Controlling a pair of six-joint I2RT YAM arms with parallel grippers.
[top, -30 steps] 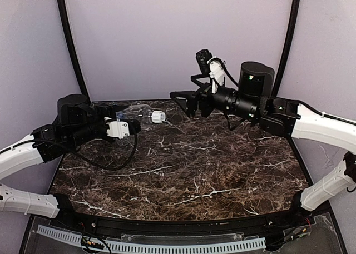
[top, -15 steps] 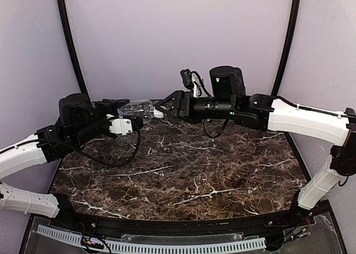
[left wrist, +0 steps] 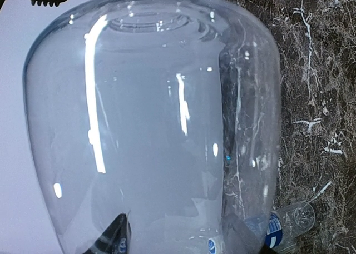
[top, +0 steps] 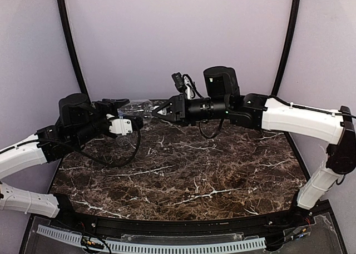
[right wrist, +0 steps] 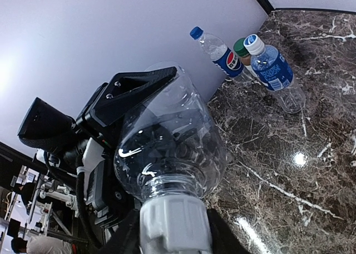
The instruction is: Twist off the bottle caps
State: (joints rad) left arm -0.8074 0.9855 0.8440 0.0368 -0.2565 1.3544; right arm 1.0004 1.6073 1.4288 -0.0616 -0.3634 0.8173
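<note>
My right gripper is going to put the white cap down on the bare marble (top: 247,158) beside the thin pale vein below my right arm.
A clear unlabelled bottle (top: 137,106) is held level above the back left of the table, with my left gripper (top: 121,110) shut on its body. In the left wrist view the bottle (left wrist: 150,126) fills the frame, and the left gripper (left wrist: 178,240) has one finger on each side of it. The bottle's white cap (right wrist: 169,226) points right. My right gripper (right wrist: 169,234) is shut on that cap, one dark finger pressed to each side. In the top view the right gripper (top: 151,113) meets the bottle's neck and hides the cap.
Three more bottles stand by the left wall, near the back left corner: a Pepsi bottle (right wrist: 222,55) with a blue cap (right wrist: 195,31), a green-capped bottle (right wrist: 240,46), and a blue-labelled bottle (right wrist: 273,71) with a pale blue cap (right wrist: 253,41). The marble table (top: 189,170) reaches the walls.
My right arm has swung left from the back middle to the bottle's neck, and its jaws have gone from wide open to shut on the white cap. The left arm has not moved.
</note>
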